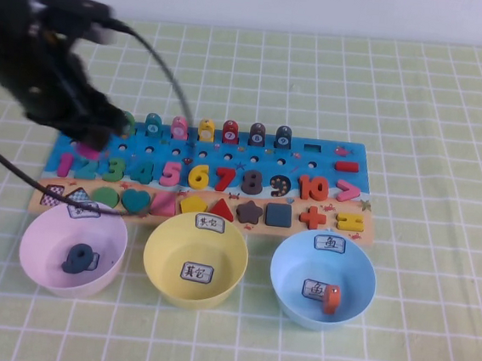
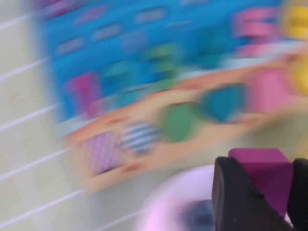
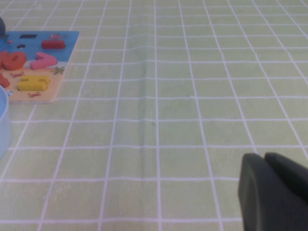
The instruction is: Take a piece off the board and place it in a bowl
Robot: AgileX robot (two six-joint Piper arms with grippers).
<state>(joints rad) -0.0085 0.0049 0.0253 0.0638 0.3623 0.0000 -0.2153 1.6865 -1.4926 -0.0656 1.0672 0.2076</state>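
Note:
My left gripper will let go of the magenta piece in the pale yellow bowl (image 1: pixel 201 253), just behind the label on the bowl's bottom.
My left gripper (image 1: pixel 91 140) is shut on the magenta piece (image 1: pixel 89 149) and holds it above the left end of the board (image 1: pixel 311 157). In the left wrist view the piece (image 2: pixel 262 171) sits between my dark fingers (image 2: pixel 236 197), with the board (image 2: pixel 144 72) and the pink bowl (image 2: pixel 178 207) blurred beneath. The pale yellow bowl (image 1: pixel 195 260) with two white labels stands in front of the board's middle, to the right of my left gripper. My right gripper (image 3: pixel 264 166) is shut and empty over bare cloth, out of the high view.
A pink bowl (image 1: pixel 73 247) holding a dark blue piece stands front left. A light blue bowl (image 1: pixel 323 278) with an orange piece stands front right. The board's corner (image 3: pixel 38 62) shows in the right wrist view. The green checked cloth (image 1: pixel 451 124) covers the table.

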